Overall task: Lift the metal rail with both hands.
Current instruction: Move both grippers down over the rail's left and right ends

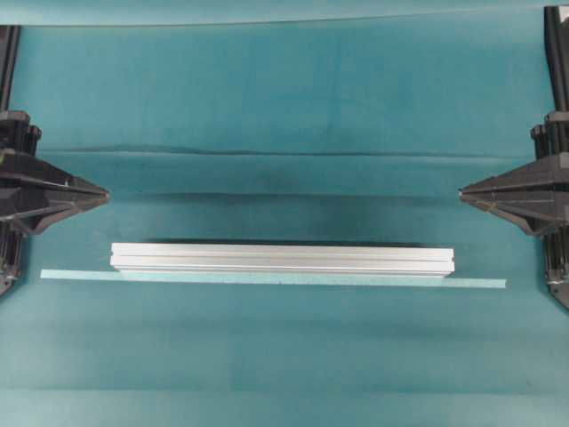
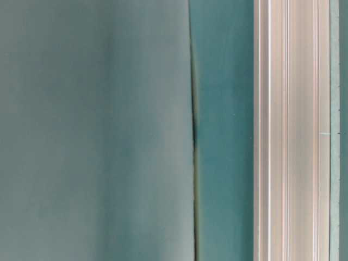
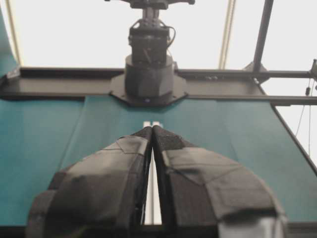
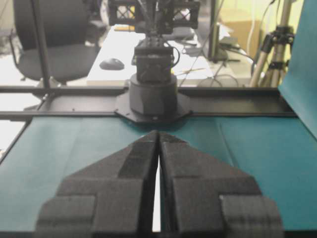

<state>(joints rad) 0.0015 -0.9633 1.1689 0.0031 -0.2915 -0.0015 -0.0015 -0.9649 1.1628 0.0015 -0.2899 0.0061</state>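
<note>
The robot's left gripper needs to close on the metal rail's long sides (image 1: 172, 258), between the rail's middle and the rail's end nearest that gripper.
The metal rail (image 1: 283, 259) lies flat on the teal cloth, long and silver with lengthwise grooves. In the table-level view the rail (image 2: 288, 130) runs top to bottom at the right. My left gripper (image 1: 105, 193) hovers at the left edge, shut and empty, its tip apart from the rail's left end. At the right edge my right gripper (image 1: 462, 190) is also shut, holding nothing, clear of the rail's right end. In the wrist views the left gripper (image 3: 152, 129) and the right gripper (image 4: 158, 134) show fingertips pressed together, with a pale sliver of rail behind the slit.
A thin pale-green tape strip (image 1: 267, 278) lies along the rail's near side and reaches past both ends. A fold (image 1: 267, 153) crosses the teal cloth behind the grippers. Each wrist view faces the opposite arm's black base (image 3: 148, 74) (image 4: 154, 94).
</note>
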